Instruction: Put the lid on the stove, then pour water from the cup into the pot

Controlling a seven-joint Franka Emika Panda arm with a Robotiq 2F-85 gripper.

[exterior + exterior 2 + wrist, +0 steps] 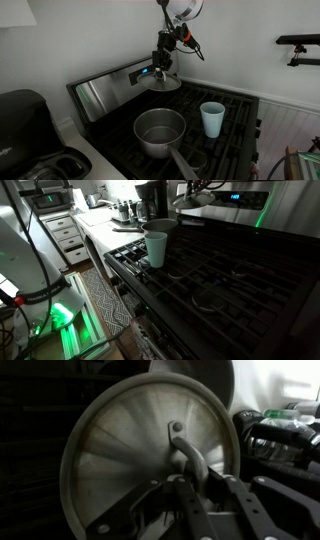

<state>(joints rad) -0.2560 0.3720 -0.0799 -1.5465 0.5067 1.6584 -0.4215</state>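
Note:
The robot's gripper needs to set the round lid, now held above the stove's back, down on the stove grate (pixel 173 102) just behind the open steel pot.
My gripper (pixel 163 68) is shut on the handle of the round lid (pixel 164 82) and holds it in the air above the back of the stove (pixel 235 135). In the wrist view the lid (pixel 120 455) fills the frame, and the jaws (pixel 185 472) clamp its looped handle. The open steel pot (pixel 160 131) with its long handle stands on the front grate, lidless. The pale cup (pixel 212 118) stands upright on the grate beside the pot. It also shows in an exterior view (pixel 156 248), in front of the pot (pixel 158 224).
The stove's raised back panel (pixel 110 90) with a blue display is just behind the lid. A black appliance (pixel 25 125) stands on the counter beside the stove. White wall behind. Cabinets and a green-lit floor area (pixel 70 320) lie beyond the stove front.

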